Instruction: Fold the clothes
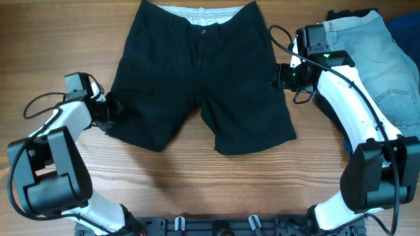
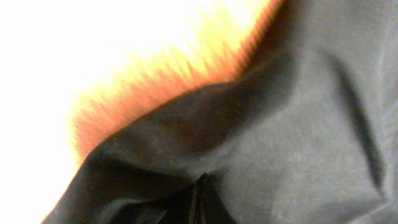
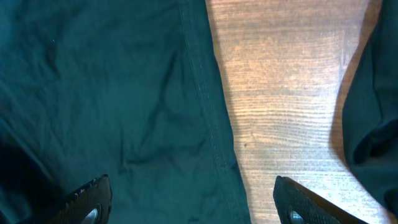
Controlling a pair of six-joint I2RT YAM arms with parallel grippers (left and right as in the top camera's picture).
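The robot's right gripper is too far down the black shorts' side seam to swing the waistband around, so it should take the seam point(image 1: 262, 26) near the waistband's corner.
A pair of black shorts point(image 1: 197, 72) lies flat on the wooden table, waistband at the far edge and legs toward me. My left gripper point(image 1: 111, 111) is at the outer hem of the left leg. In the left wrist view the black cloth point(image 2: 280, 124) covers the lower and right part of the frame and gathers into a pinched fold at the jaws point(image 2: 199, 199), which are shut on it. My right gripper point(image 1: 279, 75) hovers at the right side seam of the shorts. Its jaws point(image 3: 193, 208) are open and empty, straddling the seam edge point(image 3: 211, 124), with one finger over cloth and one over bare wood.
A pile of other clothes sits at the back right: light blue jeans point(image 1: 387, 65), a dark garment point(image 1: 351, 14) and a blue one point(image 1: 403, 26). Dark cloth point(image 3: 373, 124) shows at the right of the right wrist view. Bare wood point(image 1: 197, 183) lies in front of the shorts.
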